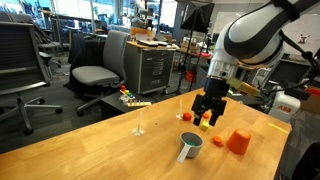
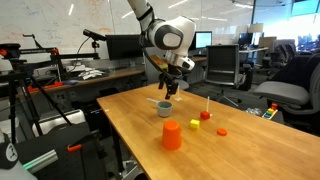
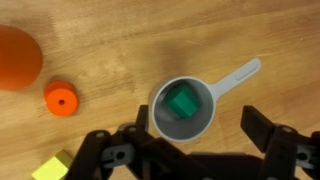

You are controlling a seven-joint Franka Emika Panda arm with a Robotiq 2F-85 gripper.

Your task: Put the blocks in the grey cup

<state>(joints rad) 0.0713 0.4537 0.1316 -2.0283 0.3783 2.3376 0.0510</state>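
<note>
Next, my gripper moves to the red block point(image 1: 187, 116) on the far side of the grey cup and closes on the sides of that block.
The grey cup point(image 3: 203, 124) lies below my gripper in the wrist view, its long handle pointing up and to the right. A green block point(image 3: 181, 101) sits inside it. My gripper point(image 3: 190, 148) is open and empty, hovering above the cup with a finger on either side of the view. A yellow block point(image 3: 52, 168) lies at the lower left and a flat round orange piece point(image 3: 61, 98) left of the cup. In both exterior views the gripper point(image 1: 207, 112) point(image 2: 170, 90) hangs above the table near the grey cup point(image 1: 190, 147) point(image 2: 165, 106), with a red block point(image 2: 205, 114) and the yellow block point(image 2: 195, 123) nearby.
A larger orange cup point(image 1: 238, 141) point(image 2: 172, 135) point(image 3: 15, 55) stands on the wooden table point(image 1: 100, 150). A small multicoloured toy point(image 1: 130, 97) sits just beyond the table's far edge. Office chairs point(image 1: 100, 70) and desks surround the table.
</note>
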